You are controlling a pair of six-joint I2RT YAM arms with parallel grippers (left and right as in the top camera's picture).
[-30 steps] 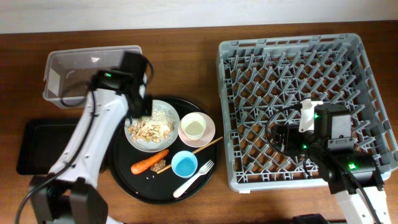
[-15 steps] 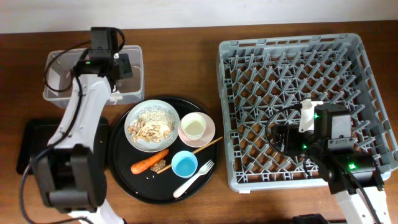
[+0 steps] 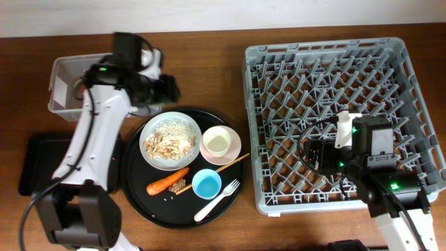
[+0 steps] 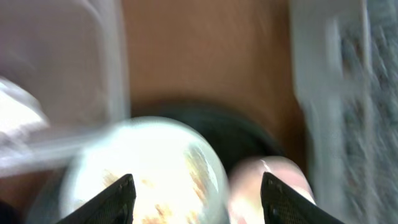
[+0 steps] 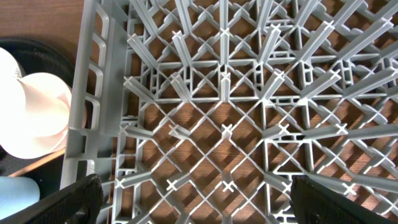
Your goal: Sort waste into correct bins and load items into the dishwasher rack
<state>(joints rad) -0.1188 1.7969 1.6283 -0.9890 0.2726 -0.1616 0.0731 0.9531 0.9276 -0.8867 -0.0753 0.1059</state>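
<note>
The robot's left gripper should next move to the white cup in the pinkish bowl and close on the cup's rim (image 3: 207, 137) nearest the pale plate.
My left gripper (image 3: 167, 89) hangs open and empty between the clear tub (image 3: 73, 80) and the pale plate (image 3: 171, 141). The plate holds grainy crumbs (image 3: 180, 127) and brownish scraps (image 3: 166, 146). The left wrist view is blurred: the plate (image 4: 146, 165) and the pinkish bowl (image 4: 264, 183) lie below my gripper (image 4: 199, 200). On the round tray sit the bowl (image 3: 221, 143), blue cup (image 3: 207, 184), carrot (image 3: 167, 181), fork (image 3: 217, 199) and wooden stick (image 3: 219, 166). My right gripper (image 5: 208, 202) stands open over the grey rack (image 3: 334, 104), nothing between its fingers.
The flat black tray (image 3: 38, 164) lies at the left, below the tub. The round black tray (image 3: 139, 192) sits between it and the rack. The rack's left wall (image 5: 84, 112) rises beside the bowl (image 5: 37, 118). Upright pegs cover the rack floor (image 5: 227, 130).
The left arm lifted from the plate to over the clear tub, its jaws opened, and it has now swung right past the tub's edge. The right arm has not moved.
</note>
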